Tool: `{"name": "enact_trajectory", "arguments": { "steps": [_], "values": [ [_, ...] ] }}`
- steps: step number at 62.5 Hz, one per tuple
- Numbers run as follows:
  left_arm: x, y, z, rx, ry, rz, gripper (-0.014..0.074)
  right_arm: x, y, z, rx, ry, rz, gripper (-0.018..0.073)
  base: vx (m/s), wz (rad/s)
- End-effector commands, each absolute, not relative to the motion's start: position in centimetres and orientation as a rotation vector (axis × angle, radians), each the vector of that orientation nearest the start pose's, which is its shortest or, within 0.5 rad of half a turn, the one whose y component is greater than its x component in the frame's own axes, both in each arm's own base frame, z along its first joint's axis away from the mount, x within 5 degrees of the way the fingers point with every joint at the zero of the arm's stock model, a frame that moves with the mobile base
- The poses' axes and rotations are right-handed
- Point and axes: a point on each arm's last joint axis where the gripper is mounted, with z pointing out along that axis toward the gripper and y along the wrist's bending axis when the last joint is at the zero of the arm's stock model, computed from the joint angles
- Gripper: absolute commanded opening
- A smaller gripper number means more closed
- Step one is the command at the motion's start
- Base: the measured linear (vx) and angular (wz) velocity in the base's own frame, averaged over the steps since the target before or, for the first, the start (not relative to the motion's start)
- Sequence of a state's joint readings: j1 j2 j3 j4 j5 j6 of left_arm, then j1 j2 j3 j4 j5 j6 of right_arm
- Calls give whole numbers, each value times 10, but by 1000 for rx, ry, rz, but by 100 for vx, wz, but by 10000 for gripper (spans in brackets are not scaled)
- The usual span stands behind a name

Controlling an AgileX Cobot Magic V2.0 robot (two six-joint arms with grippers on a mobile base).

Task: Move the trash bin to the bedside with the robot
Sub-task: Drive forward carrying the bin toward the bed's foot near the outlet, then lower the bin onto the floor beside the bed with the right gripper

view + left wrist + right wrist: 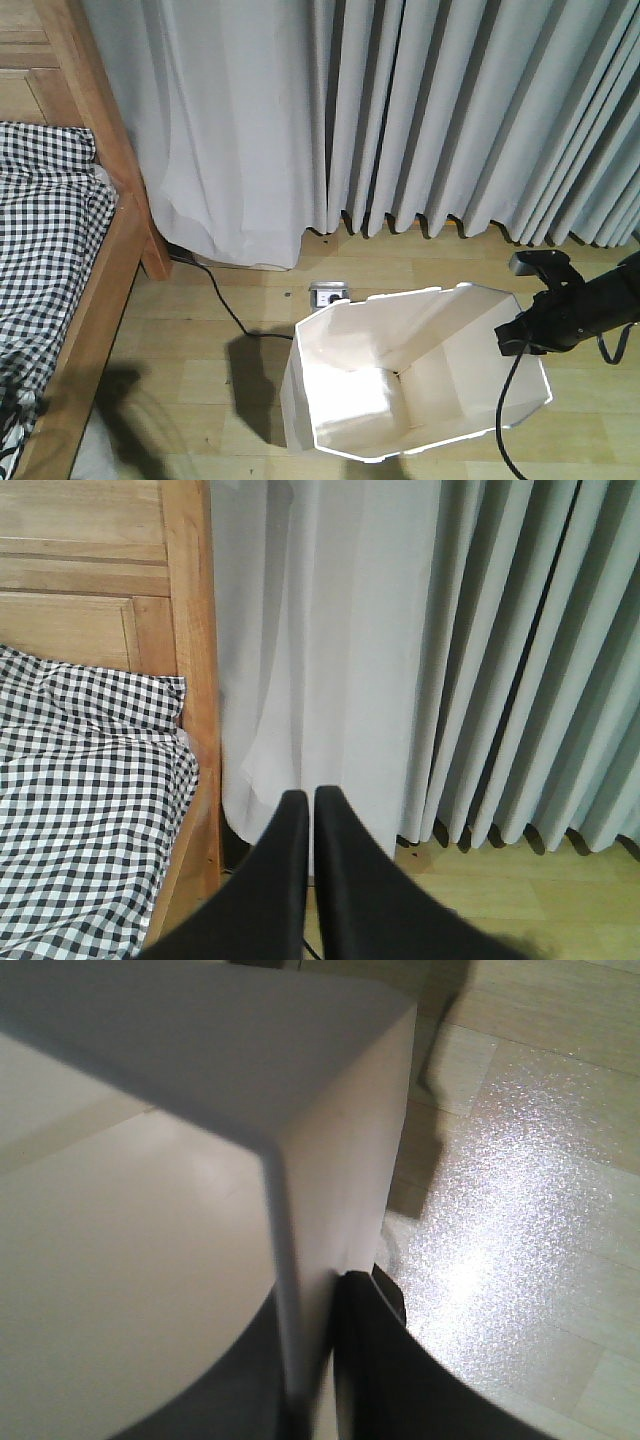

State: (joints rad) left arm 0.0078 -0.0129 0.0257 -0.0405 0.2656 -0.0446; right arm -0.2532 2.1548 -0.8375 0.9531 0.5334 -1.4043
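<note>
Next, my right gripper stands the white trash bin upright on the wood floor (pixel 384 425), in front of the floor socket.
The white trash bin (pixel 410 375) is held tilted in the air above the wood floor at the lower middle of the front view, its angular rim open toward me. My right gripper (pixel 518 338) is shut on the bin's right rim; in the right wrist view the rim wall (pixel 290 1290) runs between the two black fingers (pixel 365 1360), one inside and one outside. The bed (pixel 60 250) with wooden frame and checked bedding is at the left, apart from the bin. My left gripper (pixel 311 810) is shut and empty, held in the air facing the curtain beside the bed (pixel 90 780).
Grey curtains (pixel 400 110) hang across the back. A floor socket (pixel 329 294) with a black cable (pixel 222 300) lies just behind the bin. A black cable trails down from my right arm. Bare floor lies between the bin and the bed frame.
</note>
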Motion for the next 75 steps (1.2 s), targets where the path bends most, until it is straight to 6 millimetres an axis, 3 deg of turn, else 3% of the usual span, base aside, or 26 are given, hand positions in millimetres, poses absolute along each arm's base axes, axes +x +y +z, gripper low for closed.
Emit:
{"name": "enact_trajectory", "arguments": {
  "steps": [1,35,42,51,75],
  "values": [
    [55,0,184,-80,1689,-72,-6,300,-26,55,-359,2789,781,-5,0,0],
    [55,0,184,-80,1689,-72,-6,300,-26,55,-350,2787,783,-5,0,0],
    [55,0,184,-80,1689,-72,-6,303,-27,55,-286,2777,755,-5,0,0],
    [55,0,184,-80,1689,-72,-6,315,-37,50,-78,2752,608,-5,0,0],
    [55,0,184,-80,1689,-72,-6,363,-49,-6,-62,2760,620,-5,0,0]
  ]
}}
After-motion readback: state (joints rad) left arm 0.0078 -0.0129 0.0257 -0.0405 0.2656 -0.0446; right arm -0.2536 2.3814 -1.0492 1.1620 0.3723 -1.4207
